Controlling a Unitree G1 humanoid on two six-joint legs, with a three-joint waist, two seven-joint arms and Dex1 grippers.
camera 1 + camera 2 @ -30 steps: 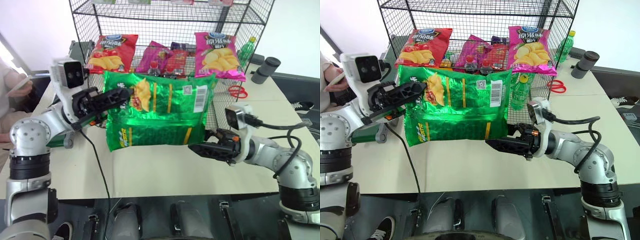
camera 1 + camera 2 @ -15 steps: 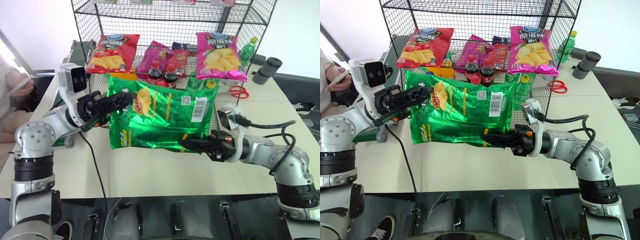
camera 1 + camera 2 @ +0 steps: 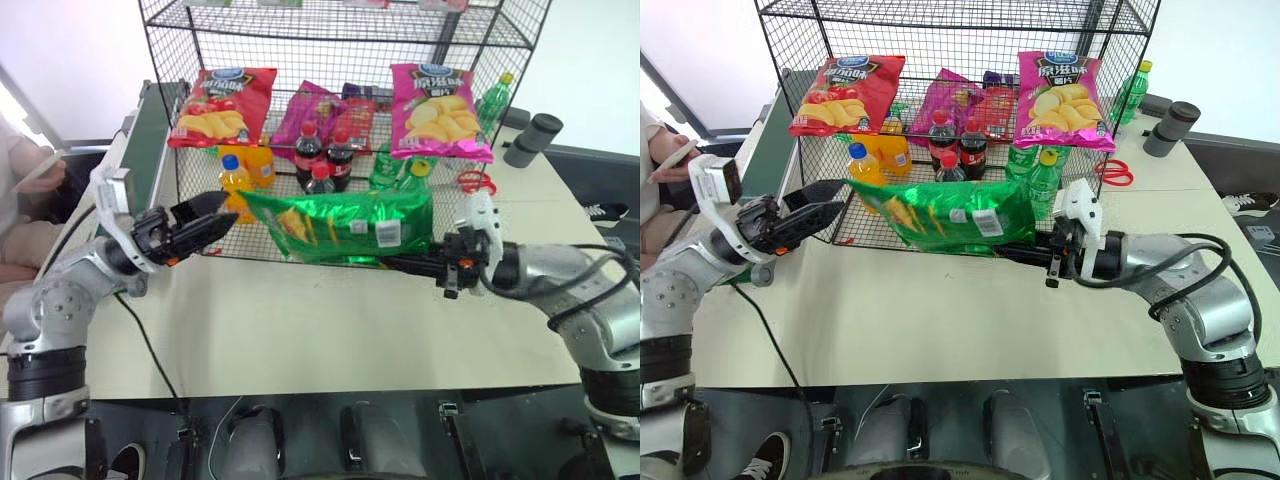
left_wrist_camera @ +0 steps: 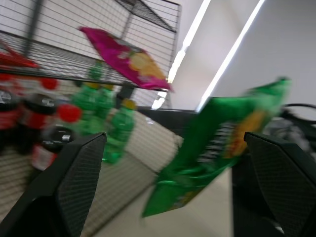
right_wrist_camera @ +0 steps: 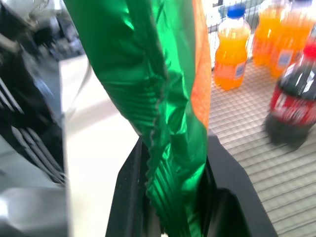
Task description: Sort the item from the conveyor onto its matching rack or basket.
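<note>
The green crisps bag goes on the rack's shelf. Next, my right gripper releases it between the red and pink crisps bags (image 3: 328,110).
The item, a glossy green crisps bag (image 3: 340,225), hangs almost level in front of the rack's lower tier. My right gripper (image 3: 392,262) is shut on its lower right edge. In the right wrist view the crimped green foil (image 5: 170,148) is pinched between the two black fingers. My left gripper (image 3: 222,208) stands open to the left of the bag, apart from it; its fingers (image 4: 74,182) are spread wide with nothing between them. The rack (image 3: 340,30) is a tall black wire-mesh unit behind the bag. The conveyor (image 3: 145,120), a dark green belt, runs along the rack's left side.
A red crisps bag (image 3: 222,105), a purple bag (image 3: 315,115) and a pink crisps bag (image 3: 440,110) lean on the rack's shelf. Orange (image 3: 235,180), cola (image 3: 320,160) and green bottles (image 3: 395,165) stand below. Red scissors (image 3: 475,182) lie at right. A person sits at far left (image 3: 25,180).
My left gripper let go of the bag, opened and dropped away to the left. The right gripper closed on the bag's edge and rolled, and the bag tipped from upright to nearly level.
</note>
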